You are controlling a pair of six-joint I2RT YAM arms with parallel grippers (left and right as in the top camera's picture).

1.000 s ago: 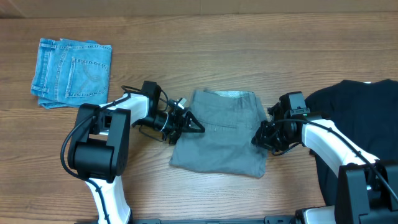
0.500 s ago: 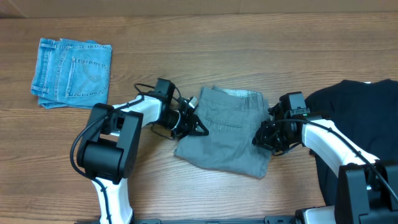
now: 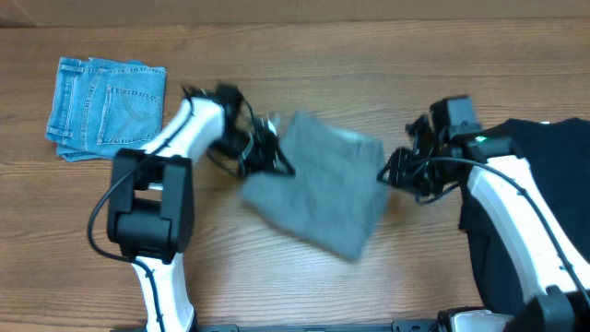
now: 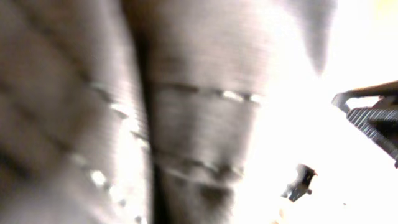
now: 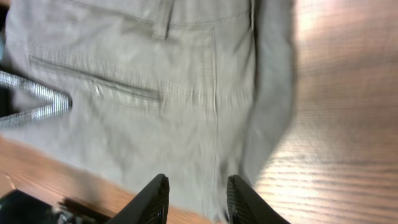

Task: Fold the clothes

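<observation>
My left gripper is going to set the folded grey trousers down, laying them askew on top of the folded light-blue jeans [image 3: 120, 109].
The clothes [image 3: 318, 189], folded grey trousers, lie blurred and skewed mid-table. My left gripper [image 3: 274, 159] is at their left edge, shut on the cloth. In the left wrist view grey cloth [image 4: 186, 112] fills the frame close up and hides the fingers. My right gripper [image 3: 395, 173] is at the right edge of the trousers. In the right wrist view its black fingers [image 5: 155, 199] stand apart, so the right gripper [image 5: 197, 180] is open. The trousers [image 5: 155, 93], with a pocket seam showing, spread beyond the tips.
Folded light-blue jeans [image 3: 106, 106] lie at the far left. A black garment [image 3: 539, 212] is heaped at the right edge under my right arm. Bare wooden table [image 3: 369, 55] runs along the back and front.
The left gripper closed on the trousers' left edge and pulled them left, turning them askew. The right gripper's jaws have parted and it has shifted back and slightly right.
</observation>
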